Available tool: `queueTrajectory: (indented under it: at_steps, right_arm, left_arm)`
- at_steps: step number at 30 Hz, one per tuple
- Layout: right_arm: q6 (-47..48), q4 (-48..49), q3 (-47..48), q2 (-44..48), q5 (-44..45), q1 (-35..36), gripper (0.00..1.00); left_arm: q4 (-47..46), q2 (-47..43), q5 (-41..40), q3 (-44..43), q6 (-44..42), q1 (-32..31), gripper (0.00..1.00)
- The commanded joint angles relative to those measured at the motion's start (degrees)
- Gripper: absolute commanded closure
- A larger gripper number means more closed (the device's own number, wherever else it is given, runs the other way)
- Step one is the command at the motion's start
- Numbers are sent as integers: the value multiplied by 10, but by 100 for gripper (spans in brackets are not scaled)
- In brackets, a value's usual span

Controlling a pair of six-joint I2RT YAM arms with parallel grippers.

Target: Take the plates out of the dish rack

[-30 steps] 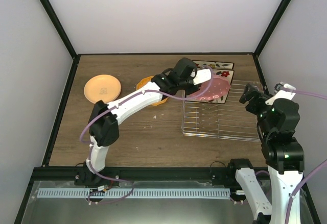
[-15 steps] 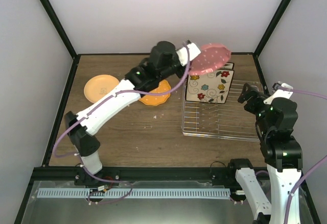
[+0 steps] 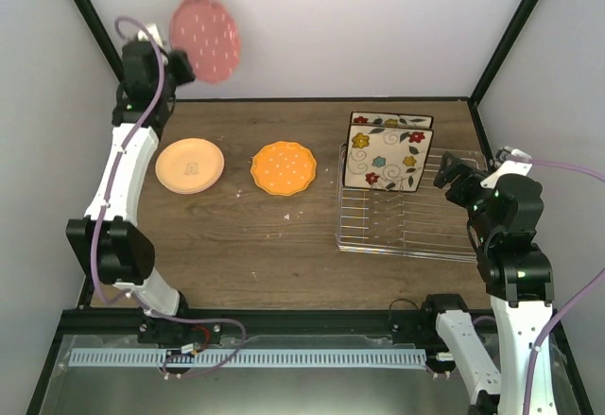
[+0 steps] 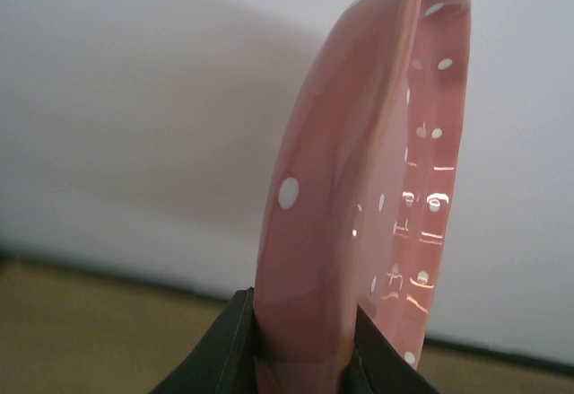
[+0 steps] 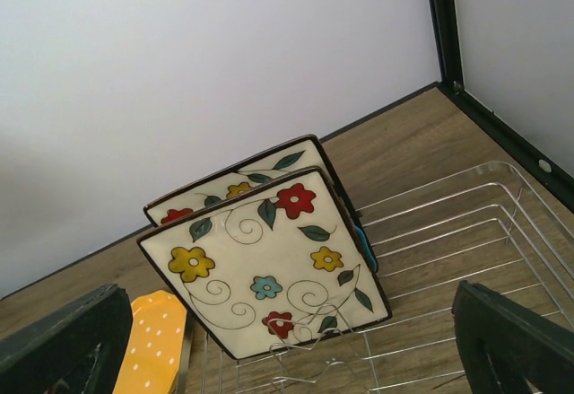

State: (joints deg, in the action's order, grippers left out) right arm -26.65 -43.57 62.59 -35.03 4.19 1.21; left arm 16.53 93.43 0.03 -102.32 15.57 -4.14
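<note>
Next, my left gripper sets the dotted dark pink plate down on top of the dotted orange scalloped plate (image 3: pixel 287 164).
My left gripper (image 3: pixel 178 63) is shut on the dotted dark pink plate (image 3: pixel 205 39) and holds it high at the far left, in front of the back wall. In the left wrist view the plate (image 4: pixel 359 188) stands edge-on between the black fingers (image 4: pixel 235 349). The silver wire dish rack (image 3: pixel 406 216) sits at the right and holds two square cream flower plates (image 3: pixel 383 158), also in the right wrist view (image 5: pixel 269 250), with a teal edge (image 5: pixel 363 243) between them. My right gripper (image 3: pixel 456 167) is open beside the rack's right end.
A plain orange plate (image 3: pixel 190 165) and a dotted orange scalloped plate (image 3: pixel 284 168) lie flat on the wooden table left of the rack. The dotted one also shows in the right wrist view (image 5: pixel 154 338). Black frame posts stand at the corners.
My left arm has lifted the dotted dark pink plate out of the rack and swung it up and far to the left. The right arm has barely moved.
</note>
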Motion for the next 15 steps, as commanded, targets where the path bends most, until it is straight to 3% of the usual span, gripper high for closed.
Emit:
queueTrajectory:
  at_steps: [1,6,15]
  right_arm:
    - [-4,9,6,3,-9,-3,0]
    - [-4,-11,18,10,1,-3,0]
    - [-7,-28,33,15,12,-3,0]
  left_arm:
    - [-34,16,199,149,198,33,96]
    - [-93,28,261,248,241,18,96]
    - [-87,70,291,304,282,-36,96]
